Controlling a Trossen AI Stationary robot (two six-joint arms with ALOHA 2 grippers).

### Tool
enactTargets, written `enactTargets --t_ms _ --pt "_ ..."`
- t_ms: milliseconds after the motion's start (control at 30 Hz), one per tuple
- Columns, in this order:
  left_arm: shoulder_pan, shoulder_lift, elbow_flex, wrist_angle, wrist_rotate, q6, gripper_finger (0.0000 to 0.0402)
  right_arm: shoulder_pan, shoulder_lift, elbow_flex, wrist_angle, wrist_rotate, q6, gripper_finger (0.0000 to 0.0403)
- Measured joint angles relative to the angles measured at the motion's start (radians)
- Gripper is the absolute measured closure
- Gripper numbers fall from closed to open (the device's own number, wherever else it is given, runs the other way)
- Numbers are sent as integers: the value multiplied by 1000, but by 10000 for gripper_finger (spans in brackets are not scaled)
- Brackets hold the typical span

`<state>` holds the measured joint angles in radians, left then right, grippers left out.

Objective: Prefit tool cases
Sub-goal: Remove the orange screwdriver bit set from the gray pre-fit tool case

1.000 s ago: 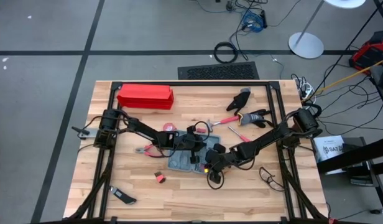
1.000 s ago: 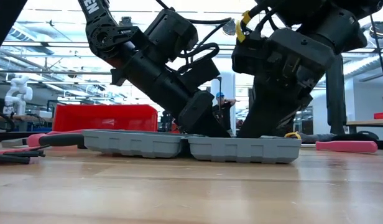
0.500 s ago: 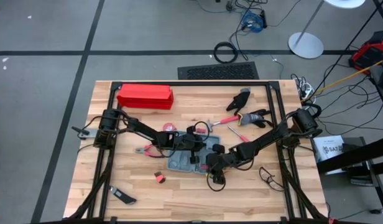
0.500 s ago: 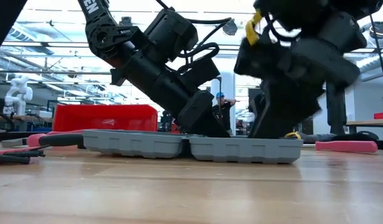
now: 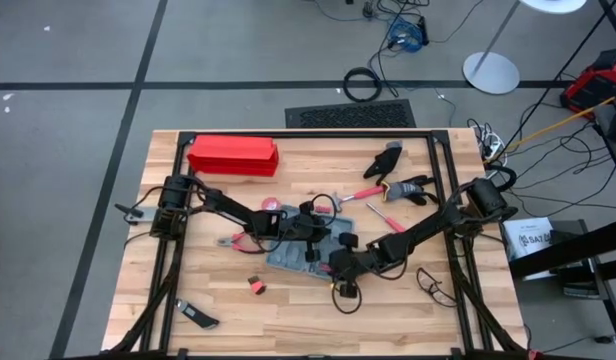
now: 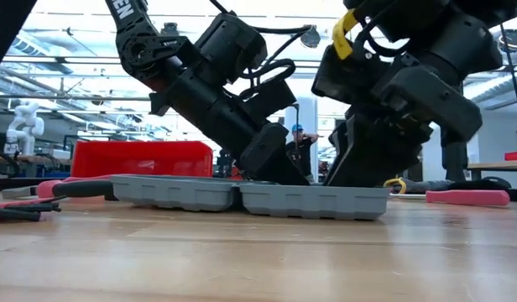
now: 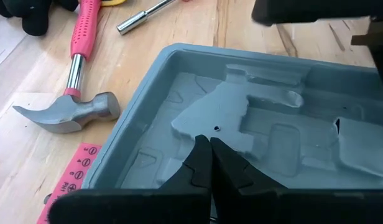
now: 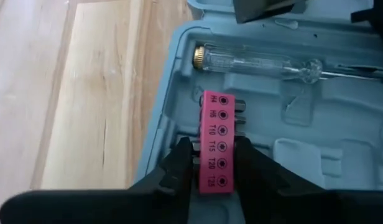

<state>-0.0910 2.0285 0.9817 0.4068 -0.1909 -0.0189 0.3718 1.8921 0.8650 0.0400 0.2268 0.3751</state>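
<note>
Next, my right gripper lets go of the pink bit holder above the wooden table [image 5: 377, 238], between the tool case and the metal stem with the pink handle.
The blue-grey tool case [image 5: 291, 256] lies open and flat on the wooden table, both halves down [image 6: 250, 197]. My left gripper [image 7: 204, 142] is shut, its tips down inside one half of the case [image 7: 272, 124]. My right gripper [image 8: 213, 163] reaches into the other half [image 8: 341, 143] and is shut on a pink bit holder [image 8: 216, 127] that lies in a recess. A clear-handled screwdriver [image 8: 253, 62] lies in the recess beside it. In the high view both grippers meet over the case, left gripper [image 5: 318, 238] and right gripper [image 5: 338, 264]. My left gripper sets its shut fingertips [image 7: 211, 155] on the grey moulded insert [image 7: 219, 118] inside the case. It comes slanting down from the table's left. The case lies flat under it. My right gripper pinches the bit holder's two long sides near its close end [image 8: 210, 171] between its two fingers [image 8: 182, 163]. It comes steeply from above, along the holder. The holder lies in its recess in the case.
A red box [image 5: 233, 155] stands at the far left. A pink-handled hammer [image 7: 73, 99], a metal shaft [image 7: 145, 15] and black gloves [image 5: 398, 175] lie beyond the case. A small red piece [image 5: 256, 286] and a black tool [image 5: 198, 317] lie near the front left.
My right gripper has sunk toward the case, gone a little toward the table's left and near edge, and rolled at the wrist. The case half under it has slid slightly toward the table's left. My left gripper has kept still.
</note>
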Motion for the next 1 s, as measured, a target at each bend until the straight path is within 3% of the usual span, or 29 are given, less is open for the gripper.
enactTargets --t_ms 233,567,700,867,933,1000 --pt "2 0 1 1 -5 0 402 49 -33 -10 3 156 -3 317" --pt "-3 1 1 2 10 -1 402 91 -203 -13 -184 388 61 317" --pt "-2 1 1 1 15 -1 402 114 -293 -13 -412 438 218 317" --pt "-2 0 1 2 13 0 402 113 -377 -15 -781 418 570 315" --pt "-2 1 1 2 10 1 402 115 -399 -13 -845 389 662 281" --pt "-2 1 1 3 8 5 402 114 -402 -13 -862 351 700 222"
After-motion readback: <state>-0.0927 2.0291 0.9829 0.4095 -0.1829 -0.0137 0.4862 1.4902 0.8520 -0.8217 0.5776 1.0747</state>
